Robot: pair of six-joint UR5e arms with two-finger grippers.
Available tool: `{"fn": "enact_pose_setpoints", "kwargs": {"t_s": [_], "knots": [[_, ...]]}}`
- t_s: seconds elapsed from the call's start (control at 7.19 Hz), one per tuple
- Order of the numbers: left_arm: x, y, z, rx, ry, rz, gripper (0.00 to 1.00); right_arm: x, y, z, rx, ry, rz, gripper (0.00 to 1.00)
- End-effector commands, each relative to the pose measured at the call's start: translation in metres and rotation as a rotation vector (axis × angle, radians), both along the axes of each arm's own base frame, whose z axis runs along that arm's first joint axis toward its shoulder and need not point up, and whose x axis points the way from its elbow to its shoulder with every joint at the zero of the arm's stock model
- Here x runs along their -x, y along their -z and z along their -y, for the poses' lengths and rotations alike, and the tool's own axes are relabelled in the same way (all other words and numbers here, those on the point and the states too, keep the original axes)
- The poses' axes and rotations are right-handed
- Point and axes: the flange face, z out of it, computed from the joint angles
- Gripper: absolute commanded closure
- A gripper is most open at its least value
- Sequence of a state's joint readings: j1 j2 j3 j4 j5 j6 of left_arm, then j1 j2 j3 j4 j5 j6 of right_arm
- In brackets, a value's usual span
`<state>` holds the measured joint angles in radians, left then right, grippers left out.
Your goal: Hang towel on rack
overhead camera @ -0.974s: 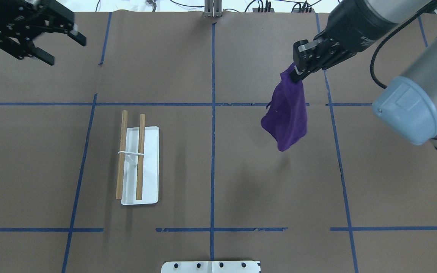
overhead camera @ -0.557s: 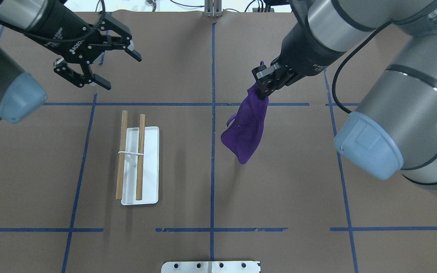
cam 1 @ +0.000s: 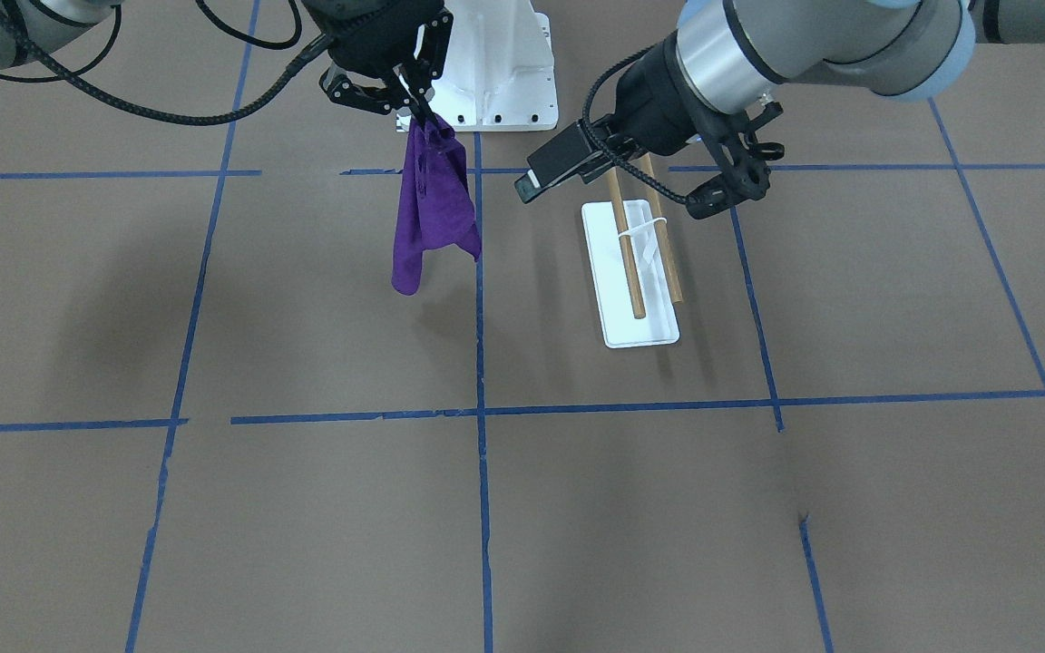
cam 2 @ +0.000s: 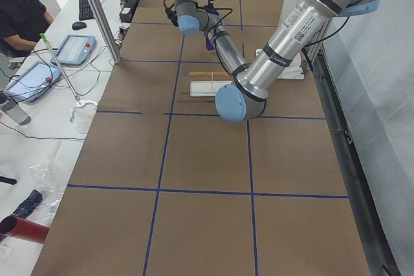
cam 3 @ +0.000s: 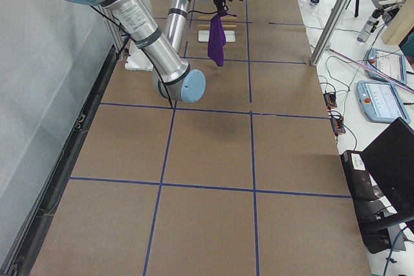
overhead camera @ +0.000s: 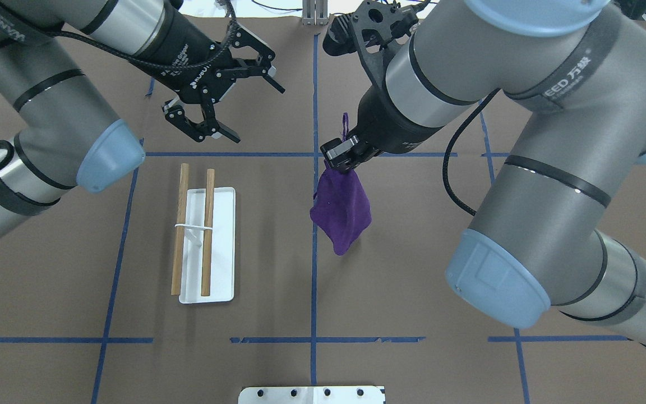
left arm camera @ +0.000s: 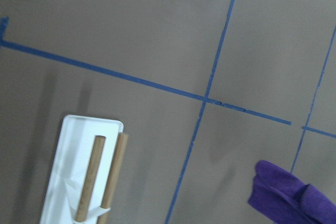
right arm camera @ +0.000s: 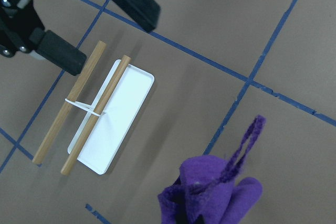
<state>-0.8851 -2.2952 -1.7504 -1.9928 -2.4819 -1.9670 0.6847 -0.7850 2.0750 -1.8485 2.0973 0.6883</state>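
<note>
The robot's left gripper should close on the top edge (cam 1: 444, 129) of the purple towel, next to the fingers of its right gripper.
The purple towel (overhead camera: 341, 216) hangs crumpled from my right gripper (overhead camera: 341, 160), which is shut on its top edge and holds it above the table near the centre tape line. The towel also shows in the front view (cam 1: 432, 204) and the right wrist view (right arm camera: 210, 192). The rack (overhead camera: 219, 247) stands on the table to the towel's left, with a white base and two wooden dowels (overhead camera: 208, 230). My left gripper (overhead camera: 258, 115) is open and empty, in the air beyond the rack's far end. The right wrist view shows the rack (right arm camera: 105, 114) and the left fingers (right arm camera: 131, 1).
A large white bolted pedestal (cam 1: 504, 63) sits at the robot's edge of the table, behind the towel in the front view. Blue tape lines (overhead camera: 314, 280) cross the brown table. A person and tablets (cam 2: 68, 50) are beside the table on the left side.
My right gripper has carried the towel left, to the centre line. My left gripper, still open, has moved right to beyond the rack's far end.
</note>
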Motion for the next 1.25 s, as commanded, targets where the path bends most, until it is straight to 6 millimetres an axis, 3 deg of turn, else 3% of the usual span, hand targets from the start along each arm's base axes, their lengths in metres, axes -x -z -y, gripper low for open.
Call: {"fn": "enact_pose_setpoints", "kwargs": {"t_s": [0.0,0.42,0.83,0.97,1.11], "knots": [[-0.026,0.026,-0.016,-0.016,-0.020,-0.020,0.02,0.008,0.001,-0.005,-0.010,0.008,-0.005,1.00],[-0.060,0.031,-0.040,-0.006,-0.079,-0.023,0.09,0.007,0.006,-0.006,-0.020,0.009,0.003,1.00],[-0.060,0.037,-0.043,-0.016,-0.082,-0.033,0.12,0.004,0.007,-0.008,-0.022,0.008,0.008,1.00],[-0.060,0.037,-0.043,-0.022,-0.084,-0.039,0.21,0.004,0.008,-0.008,-0.024,0.008,0.010,1.00],[-0.060,0.037,-0.044,-0.023,-0.084,-0.040,0.44,0.004,0.007,-0.008,-0.023,0.008,0.009,1.00]]}}
